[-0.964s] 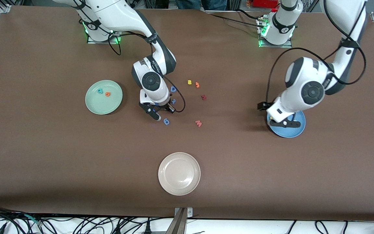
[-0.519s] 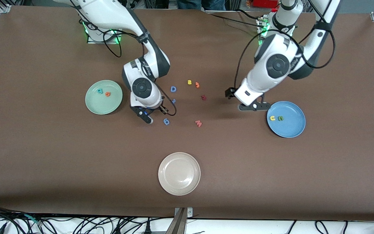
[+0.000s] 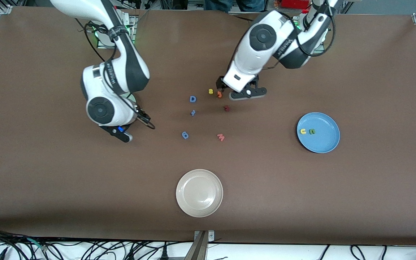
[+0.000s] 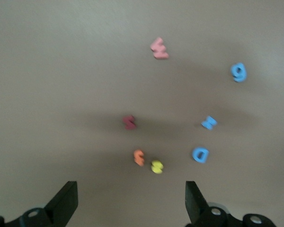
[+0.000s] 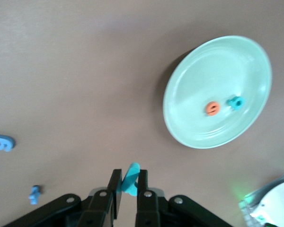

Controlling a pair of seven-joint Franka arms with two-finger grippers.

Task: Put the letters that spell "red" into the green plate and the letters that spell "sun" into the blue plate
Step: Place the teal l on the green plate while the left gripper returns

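The robot's right gripper needs to release the teal r, now over bare table, on the green plate (image 3: 129, 104) (image 5: 194, 122) next to the orange e, across from the teal d.
My right gripper (image 5: 128, 182) is shut on the thin teal r (image 5: 131, 177), over bare table beside the green plate (image 5: 180, 127). That plate holds the orange e (image 5: 211, 108) and the teal d (image 5: 235, 102). In the front view the right gripper (image 3: 122, 136) shows and the arm's wrist covers the plate. My left gripper (image 4: 130, 203) hangs open and empty over the table next to the yellow s (image 3: 211, 91). In the front view the left gripper (image 3: 246, 94) stands by the letters. The blue plate (image 3: 324, 145) holds the yellow u (image 3: 303, 131) and the olive n (image 3: 312, 131).
An orange curved letter (image 3: 219, 94) lies beside the s, and a dark red letter (image 3: 226, 108) lies nearer the front camera. A blue D (image 3: 193, 99), a small blue letter (image 3: 193, 112), a blue 6-like letter (image 3: 185, 135) and a pink letter (image 3: 221, 137) lie mid-table. A cream plate (image 3: 199, 193) sits near the front edge.
The right arm has carried the teal r from the loose letters to beside the green plate. The left arm has swung from the blue plate to the yellow s, uncovering the u and n.
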